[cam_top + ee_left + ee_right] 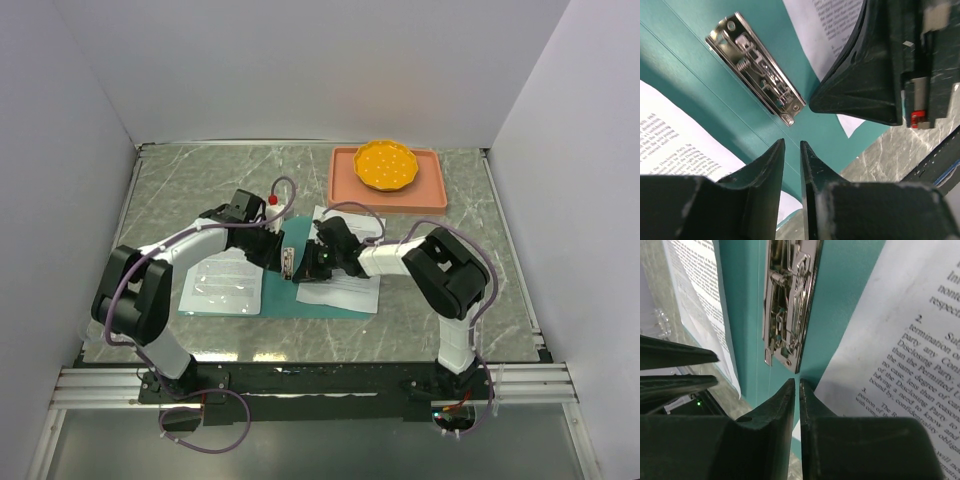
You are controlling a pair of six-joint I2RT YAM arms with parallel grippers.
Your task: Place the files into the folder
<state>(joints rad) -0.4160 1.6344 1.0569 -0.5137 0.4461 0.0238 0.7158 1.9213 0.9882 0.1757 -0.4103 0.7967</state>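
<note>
I see the clip's end tab ahead of the closed fingers of my left gripper, so next I open them, move in and pinch that small tab (787, 119) before placing the files.
The teal folder (290, 297) lies open on the table. Its metal clip (288, 262) sits along the spine and shows close up in both wrist views (757, 67) (787, 305). Printed white files (347, 272) lie on the folder's right half, with another printed sheet (222, 284) on its left half. My left gripper (792, 145) hovers just off one end of the clip, jaws shut to a narrow slit and empty. My right gripper (796, 382) points at the same end of the clip, also shut and empty. The two grippers nearly meet over the spine (295, 258).
A salmon-pink tray (345, 190) holding a yellow-orange fluted dish (386, 165) stands at the back right. White walls enclose the marble table (180, 190) on three sides. The right gripper's body (865, 75) crowds the left wrist view.
</note>
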